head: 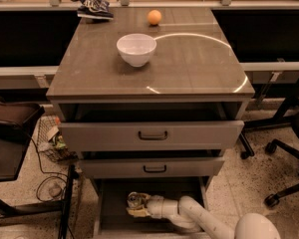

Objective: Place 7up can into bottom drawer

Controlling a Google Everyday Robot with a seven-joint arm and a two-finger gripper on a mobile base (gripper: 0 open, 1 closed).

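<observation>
I need to release the 7up can in the bottom drawer (122, 200), near the side closest to the wire basket.
The bottom drawer (112, 203) stands pulled open under the two upper drawers, with its grey floor showing. My white arm reaches into it from the lower right. My gripper (135, 206) is over the left-middle of the drawer floor and is shut on the 7up can (135, 198). Only the can's shiny top and a bit of its side show between the yellowish fingers (135, 213). I cannot tell whether the can touches the drawer floor.
A white bowl (136, 48), an orange fruit (154, 17) and a chip bag (94, 5) sit on the cabinet top. The two upper drawers (152, 135) stand slightly open above my arm. Office chair bases (284, 153) are at the right, a wire basket and cables (52, 143) at the left.
</observation>
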